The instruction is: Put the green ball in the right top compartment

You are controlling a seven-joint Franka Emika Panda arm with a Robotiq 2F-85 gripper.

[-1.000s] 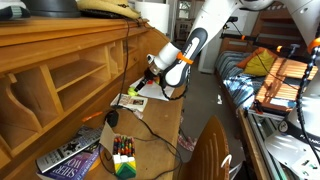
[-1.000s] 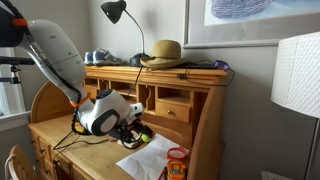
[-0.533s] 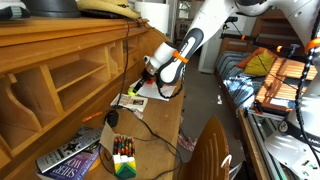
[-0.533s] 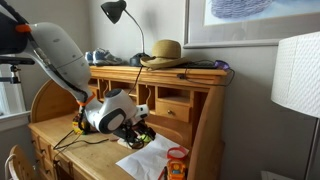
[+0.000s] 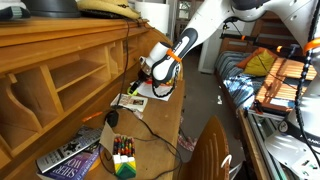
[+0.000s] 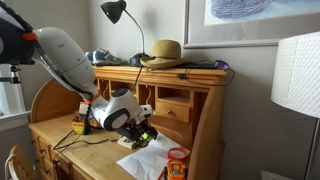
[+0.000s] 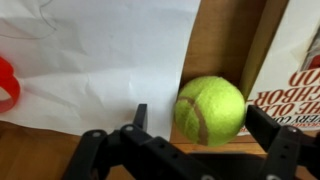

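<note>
The robot's gripper should close on the middle of the green ball (image 5: pixel 133 88) (image 7: pixel 210 111) beside the white paper, because its fingers are still open around the ball.
The green ball (image 7: pixel 210 110) is a yellow-green tennis-type ball between my gripper's (image 7: pixel 203 120) two open black fingers, on the wooden desk and beside a white paper. In both exterior views the gripper (image 5: pixel 148 72) (image 6: pixel 138 128) hangs just in front of the light-brown hutch, with the ball (image 6: pixel 144 133) showing as a small green spot at the fingertips. The right top compartment (image 6: pixel 173 92) is the shallow upper cubby over a small drawer, up and to the right of the gripper in that view.
A white paper (image 6: pixel 150 158) and an orange toy truck (image 6: pixel 177 162) lie on the desk. A crayon box (image 5: pixel 123 165), books (image 5: pixel 70 155) and a black cable lie nearer the camera. A lamp (image 6: pixel 117 12) and a straw hat (image 6: pixel 165 50) sit on the hutch top.
The gripper has come down toward the ball and moved closer to the hutch front. Nothing else on the desk has moved.
</note>
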